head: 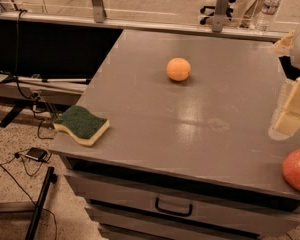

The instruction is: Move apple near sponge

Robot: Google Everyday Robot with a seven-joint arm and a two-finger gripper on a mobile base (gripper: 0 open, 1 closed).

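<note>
The robot's gripper needs to close around the middle of the red-pink apple (298, 170), since this apple should go near the sponge.
The red-pink apple (297, 170) lies at the table's front right corner, partly cut off by the right edge of the view. The sponge (81, 125), dark green on top with pale yellow foam below, lies at the front left corner and slightly overhangs the table's edge. My gripper (290, 111) hangs at the right edge of the view, a little above and behind the apple, not touching it. It is far from the sponge, across the table's width.
A small plain orange fruit (178, 69) sits mid-table toward the back. The grey table (200, 129) has a drawer with a handle (173, 208) below its front edge. Cables and a stand lie on the floor at left. A water bottle (268, 8) stands behind.
</note>
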